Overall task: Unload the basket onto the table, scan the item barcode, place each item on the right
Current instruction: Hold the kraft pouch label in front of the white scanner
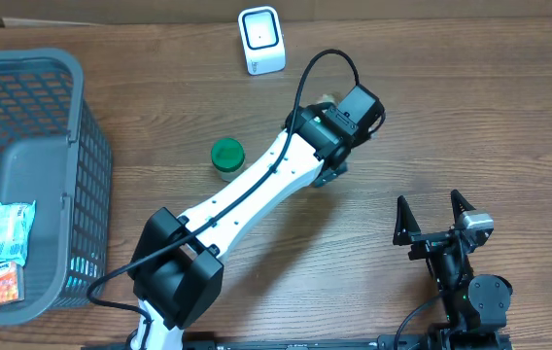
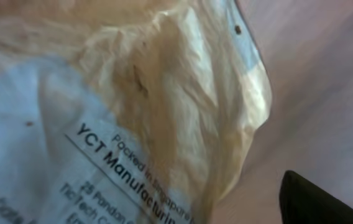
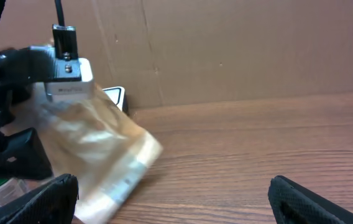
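Observation:
The packet slants crumpled under the robot's left gripper with its flat end loose, so the robot should lay it down flat and take it by the end with the hole [image 2: 240, 34].
The item is a clear plastic packet [image 2: 139, 93] with a white printed label; it fills the left wrist view and no barcode shows. My left gripper [image 1: 346, 119] is over it at the table's far middle, covering nearly all of it from above. One black finger [image 2: 325, 199] stands apart from the packet's edge, bare table between them, so the jaws are open. From the right wrist the packet [image 3: 102, 149] slopes down to the table under that gripper. The white scanner [image 1: 261, 39] stands at the far edge. My right gripper [image 1: 429, 199] is open and empty near the front.
A green-lidded jar [image 1: 226, 155] stands left of the left arm. A grey basket [image 1: 82, 165] at the left holds other packets [image 1: 11, 231]. A brown cardboard wall [image 3: 238, 50] lines the far side.

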Action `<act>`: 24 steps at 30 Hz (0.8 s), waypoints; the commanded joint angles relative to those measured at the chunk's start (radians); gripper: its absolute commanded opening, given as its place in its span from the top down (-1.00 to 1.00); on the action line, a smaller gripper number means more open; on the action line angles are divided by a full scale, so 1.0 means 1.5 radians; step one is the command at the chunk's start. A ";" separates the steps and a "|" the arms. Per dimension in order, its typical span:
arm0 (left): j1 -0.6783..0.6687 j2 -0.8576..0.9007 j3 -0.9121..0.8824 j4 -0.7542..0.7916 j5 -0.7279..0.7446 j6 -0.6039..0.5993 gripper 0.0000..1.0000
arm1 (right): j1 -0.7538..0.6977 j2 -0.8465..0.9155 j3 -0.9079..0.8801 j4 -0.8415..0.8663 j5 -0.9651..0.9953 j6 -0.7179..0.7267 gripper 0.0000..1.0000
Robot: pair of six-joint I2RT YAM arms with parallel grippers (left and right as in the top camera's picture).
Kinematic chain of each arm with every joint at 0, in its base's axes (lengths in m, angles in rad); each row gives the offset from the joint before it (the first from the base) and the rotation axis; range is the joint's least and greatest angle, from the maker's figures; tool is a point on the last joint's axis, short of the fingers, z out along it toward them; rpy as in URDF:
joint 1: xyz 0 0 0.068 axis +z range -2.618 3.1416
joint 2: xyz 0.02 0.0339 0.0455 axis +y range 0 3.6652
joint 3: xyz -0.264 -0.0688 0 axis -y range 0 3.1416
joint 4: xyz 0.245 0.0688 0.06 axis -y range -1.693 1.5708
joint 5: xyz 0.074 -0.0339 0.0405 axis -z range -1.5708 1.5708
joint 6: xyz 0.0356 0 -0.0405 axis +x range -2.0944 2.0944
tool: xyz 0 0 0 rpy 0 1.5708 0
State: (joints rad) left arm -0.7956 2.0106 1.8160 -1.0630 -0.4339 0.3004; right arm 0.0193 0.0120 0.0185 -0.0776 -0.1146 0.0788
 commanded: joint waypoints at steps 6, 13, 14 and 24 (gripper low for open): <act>-0.028 -0.012 0.018 -0.010 -0.263 -0.011 -0.90 | -0.004 -0.005 -0.007 0.004 0.008 -0.001 -1.00; -0.080 -0.012 0.018 -0.043 -0.231 -0.006 -0.35 | -0.004 -0.005 -0.007 0.004 0.008 -0.001 -1.00; -0.087 -0.012 0.018 -0.045 -0.215 -0.007 0.32 | -0.004 -0.005 -0.007 0.004 0.008 -0.001 -1.00; -0.051 -0.012 0.019 -0.025 -0.222 -0.077 -0.83 | -0.004 -0.005 -0.007 0.004 0.008 -0.001 -1.00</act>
State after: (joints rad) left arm -0.9081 2.0106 1.8168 -1.1057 -0.7597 0.2539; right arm 0.0193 0.0120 0.0185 -0.0776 -0.1146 0.0780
